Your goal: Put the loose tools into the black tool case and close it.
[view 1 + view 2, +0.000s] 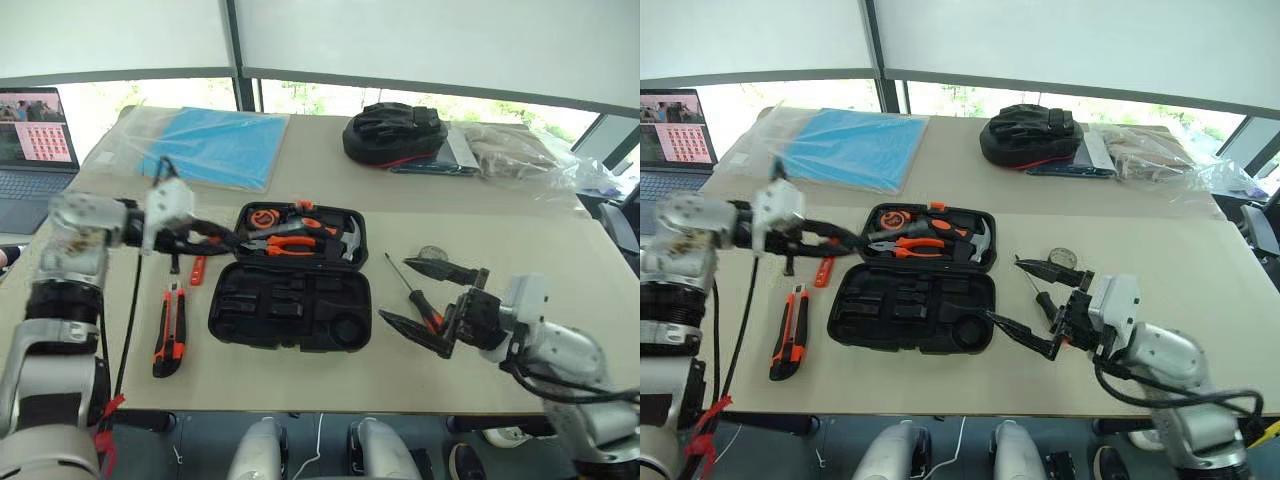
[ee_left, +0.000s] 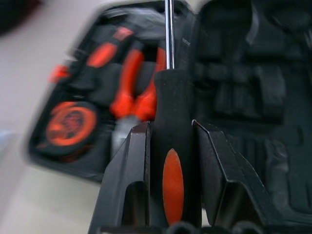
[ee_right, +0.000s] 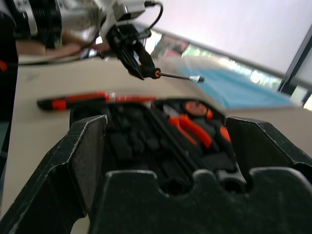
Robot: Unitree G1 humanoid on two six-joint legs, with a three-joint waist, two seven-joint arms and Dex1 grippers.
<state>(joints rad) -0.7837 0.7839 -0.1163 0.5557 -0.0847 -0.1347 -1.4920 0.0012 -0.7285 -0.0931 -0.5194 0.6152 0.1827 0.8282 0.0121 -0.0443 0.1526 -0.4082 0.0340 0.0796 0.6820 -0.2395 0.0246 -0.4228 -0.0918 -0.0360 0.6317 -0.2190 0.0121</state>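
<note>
My left gripper needs to release the black-and-orange screwdriver in the case's near half (image 1: pixel 282 276) (image 2: pixel 202 88), so that it lies along the hinge beside the pliers.
The black tool case (image 1: pixel 225 318) lies open in the middle of the table, with pliers, hammer and tape measure in its far half and empty slots in the near half. My left gripper (image 1: pixel 226 240) hangs at the case's left edge, shut on a black-and-orange screwdriver (image 2: pixel 171 146) whose shaft (image 3: pixel 178 75) points over the case. On the table left of the case lie an orange-black utility knife (image 1: pixel 169 332) and a small orange tester screwdriver (image 1: pixel 198 270). Right of the case lie another screwdriver (image 1: pixel 417 293) and a small tape roll (image 1: pixel 1062 258). My right gripper (image 1: pixel 427 299) stands open over that screwdriver, apart from it.
A lumpy black bag with red trim (image 1: pixel 395 135) sits at the back, with clear plastic bags (image 1: pixel 525 152) to its right. A blue sheet in plastic (image 1: pixel 215 145) lies at the back left, beside a laptop (image 1: pixel 30 150). A black cable (image 1: pixel 128 330) hangs from my left arm.
</note>
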